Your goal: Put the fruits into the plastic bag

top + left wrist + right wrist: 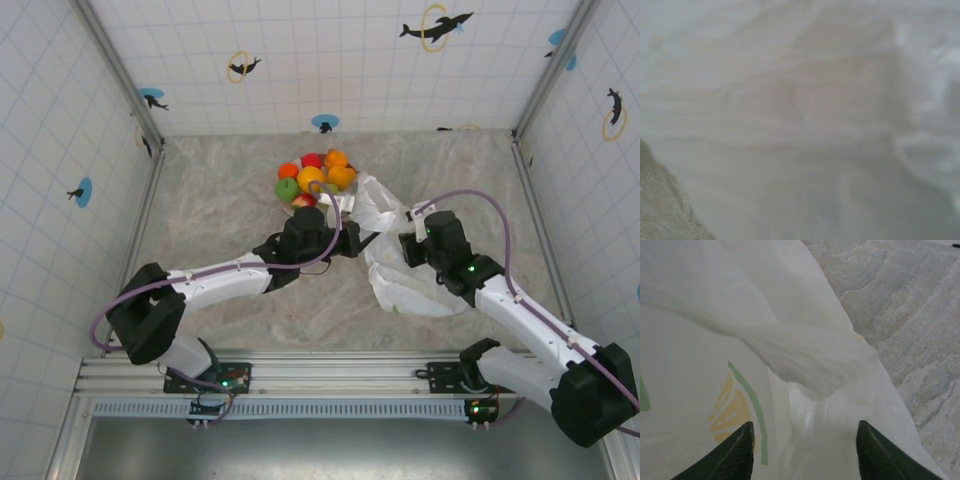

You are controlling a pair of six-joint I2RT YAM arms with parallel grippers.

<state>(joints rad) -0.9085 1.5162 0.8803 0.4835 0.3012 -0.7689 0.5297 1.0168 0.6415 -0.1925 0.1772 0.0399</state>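
Note:
I will release the film with my left gripper on the bare tabletop [353, 272] between the fruits and the table's front edge.
The fruits [315, 178], small glossy orange, green, yellow and red balls, lie heaped at the back middle of the table. Just right of them the white plastic bag [405, 280] lies crumpled, reaching toward the front. My left gripper [362, 238] is at the bag's left edge, shut on the film. In the left wrist view, blurred bag film [815, 100] lies right against the lens and hides the fingers. My right gripper [405, 243] is over the bag's top. In its wrist view it [805, 450] is open, with a twisted strand of the bag [790, 355] lying loose ahead of its dark fingertips [740, 452].
The marble-patterned table [220, 200] is walled by tiled panels on three sides. The bag bears a yellow and green print [735, 405]. Bare tabletop [920, 330] shows to the right of the bag and at the left wrist view's lower left corner [660, 210].

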